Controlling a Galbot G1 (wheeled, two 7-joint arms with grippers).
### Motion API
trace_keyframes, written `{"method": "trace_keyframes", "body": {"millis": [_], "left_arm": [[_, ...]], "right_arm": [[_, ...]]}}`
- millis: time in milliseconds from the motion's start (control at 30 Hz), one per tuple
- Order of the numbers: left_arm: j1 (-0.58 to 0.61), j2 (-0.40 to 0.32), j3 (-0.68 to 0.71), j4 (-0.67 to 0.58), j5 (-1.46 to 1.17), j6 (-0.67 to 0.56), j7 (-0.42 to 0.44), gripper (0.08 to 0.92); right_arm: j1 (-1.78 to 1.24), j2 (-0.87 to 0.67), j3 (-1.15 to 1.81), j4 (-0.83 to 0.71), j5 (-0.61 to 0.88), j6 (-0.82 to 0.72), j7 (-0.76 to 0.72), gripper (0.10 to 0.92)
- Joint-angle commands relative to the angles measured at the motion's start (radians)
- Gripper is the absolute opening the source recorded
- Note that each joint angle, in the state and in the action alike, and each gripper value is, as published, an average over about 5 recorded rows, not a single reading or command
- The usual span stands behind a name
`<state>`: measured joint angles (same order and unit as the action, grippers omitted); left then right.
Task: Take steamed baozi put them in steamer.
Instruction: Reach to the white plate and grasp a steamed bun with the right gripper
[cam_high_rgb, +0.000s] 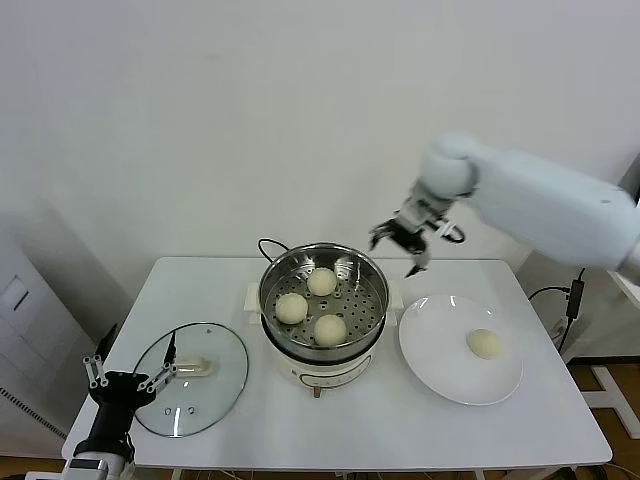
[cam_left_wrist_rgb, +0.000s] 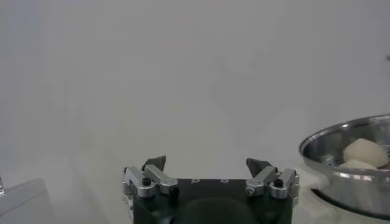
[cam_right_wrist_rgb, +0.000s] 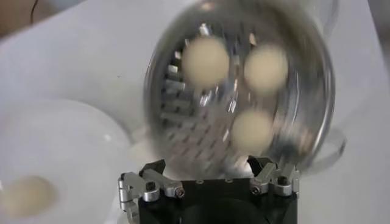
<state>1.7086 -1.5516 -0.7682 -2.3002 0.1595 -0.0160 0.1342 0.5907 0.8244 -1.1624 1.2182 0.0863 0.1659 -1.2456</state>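
Note:
The fingers of my right gripper will next go to the white plate and close around the middle of the last baozi (cam_high_rgb: 486, 344) (cam_right_wrist_rgb: 29, 196) lying there.
The steel steamer (cam_high_rgb: 350, 265) stands mid-table on its cream base with three baozi in the basket (cam_high_rgb: 321, 282) (cam_high_rgb: 291, 308) (cam_high_rgb: 330, 329). A fourth baozi (cam_high_rgb: 485, 344) lies on the white plate (cam_high_rgb: 440, 340) to the right. My right gripper (cam_high_rgb: 405, 240) hangs open and empty in the air above the steamer's far right rim. In the right wrist view the steamer (cam_right_wrist_rgb: 183, 115) with its baozi (cam_right_wrist_rgb: 206, 61) sits beyond the right gripper (cam_right_wrist_rgb: 207, 167), and the plate's baozi (cam_right_wrist_rgb: 24, 195) is off to the side. My left gripper (cam_high_rgb: 125, 385) rests open at the table's near left.
A round glass lid (cam_high_rgb: 200, 400) with a cream handle lies flat left of the steamer, right beside the left gripper (cam_left_wrist_rgb: 207, 165). A black loop handle sticks out at the steamer (cam_left_wrist_rgb: 359, 189)'s back left. A white wall stands close behind the table.

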Motion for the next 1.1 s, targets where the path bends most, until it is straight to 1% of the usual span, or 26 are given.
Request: {"method": "trace_keyframes", "body": {"millis": [33, 167, 333, 600, 1100], "left_arm": [[0.000, 0.002, 0.011, 0.001, 0.010, 0.000, -0.001, 0.823], [0.000, 0.003, 0.019, 0.004, 0.020, 0.001, -0.002, 0.823], [0.010, -0.001, 0.024, 0.010, 0.034, -0.001, -0.003, 0.823], [0.019, -0.004, 0.019, 0.019, 0.042, -0.001, -0.004, 0.823], [0.028, -0.017, 0.015, 0.029, 0.051, -0.009, -0.003, 0.823]], "right_arm": [[-0.219, -0.235, 0.157, -0.149, -0.082, -0.169, -0.013, 0.823], [-0.456, -0.250, 0.365, -0.177, -0.205, -0.118, 0.007, 0.823], [-0.624, -0.229, 0.511, -0.200, -0.297, -0.091, 0.032, 0.823], [-0.737, -0.180, 0.568, -0.230, -0.330, -0.103, 0.043, 0.823], [-0.750, -0.084, 0.603, -0.313, -0.374, -0.093, 0.112, 0.823]]}}
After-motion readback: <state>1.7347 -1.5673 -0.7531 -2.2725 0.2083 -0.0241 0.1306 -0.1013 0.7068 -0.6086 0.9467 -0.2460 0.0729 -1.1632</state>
